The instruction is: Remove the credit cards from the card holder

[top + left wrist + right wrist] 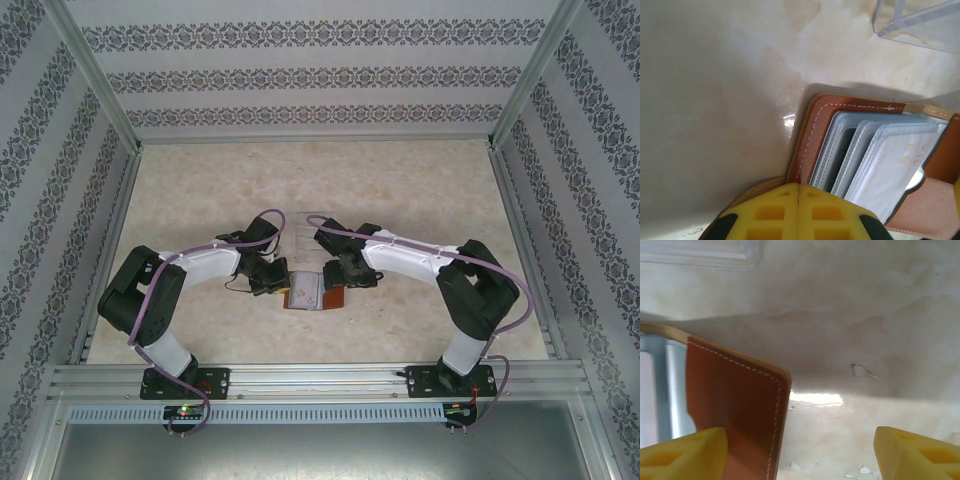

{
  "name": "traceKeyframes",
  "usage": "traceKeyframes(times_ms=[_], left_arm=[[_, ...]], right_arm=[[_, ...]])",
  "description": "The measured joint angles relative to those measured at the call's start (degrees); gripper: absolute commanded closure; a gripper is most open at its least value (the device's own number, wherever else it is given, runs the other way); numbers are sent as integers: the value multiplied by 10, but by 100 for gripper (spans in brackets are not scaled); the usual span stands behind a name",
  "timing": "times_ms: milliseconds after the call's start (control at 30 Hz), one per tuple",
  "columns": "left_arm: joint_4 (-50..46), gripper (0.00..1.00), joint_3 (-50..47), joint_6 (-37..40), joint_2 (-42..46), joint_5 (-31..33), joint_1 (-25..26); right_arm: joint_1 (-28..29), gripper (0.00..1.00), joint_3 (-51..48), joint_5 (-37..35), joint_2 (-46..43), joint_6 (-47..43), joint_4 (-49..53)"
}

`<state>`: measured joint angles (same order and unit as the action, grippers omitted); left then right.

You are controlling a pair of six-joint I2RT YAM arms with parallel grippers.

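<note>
My right fingers straddle the cover's outer edge, away from the credit cards, so they should move over and pinch the front clear sleeve (894, 162).
The reddish-brown card holder (333, 296) lies open on the table between my two grippers. Its clear inner sleeves hold pale credit cards (900, 160), seen as a light patch (303, 290) from above. My left gripper (799, 189) is shut, with its yellow tips touching at the strap on the holder's left cover (812, 135); from above it (275, 282) sits at the holder's left edge. My right gripper (800, 460) is open. The holder's right cover (735, 405) reaches in beside its left finger, ungripped; from above it (345, 275) is at the holder's right edge.
A clear plastic tray (305, 222) stands just behind the card holder, its corner also visible in the left wrist view (920, 22) and the right wrist view (700, 252). Patterned walls (60, 150) enclose the pale marbled tabletop (420, 190).
</note>
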<state>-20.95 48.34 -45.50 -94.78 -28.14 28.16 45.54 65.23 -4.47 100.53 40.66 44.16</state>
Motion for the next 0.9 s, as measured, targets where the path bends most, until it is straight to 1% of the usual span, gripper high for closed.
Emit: traceKeyframes(times_ms=[67, 200, 300, 400, 600, 733, 900], left_arm=[[0, 100, 0, 0, 0, 0, 0], [0, 100, 0, 0, 0, -2, 0], [0, 100, 0, 0, 0, -2, 0], [2, 97, -5, -4, 7, -1, 0], [-1, 94, -16, -17, 51, 3, 0], [-1, 87, -16, -24, 79, 2, 0], [5, 82, -13, -33, 87, -10, 0]], right_arm=[[10, 19, 17, -29, 19, -6, 25], [32, 22, 52, -79, 59, -13, 65], [43, 24, 70, -105, 80, -19, 87], [49, 28, 79, -117, 80, -21, 102], [49, 38, 80, -112, 57, -20, 101], [49, 46, 80, -101, 16, -19, 88], [49, 60, 67, -74, -27, -7, 51]])
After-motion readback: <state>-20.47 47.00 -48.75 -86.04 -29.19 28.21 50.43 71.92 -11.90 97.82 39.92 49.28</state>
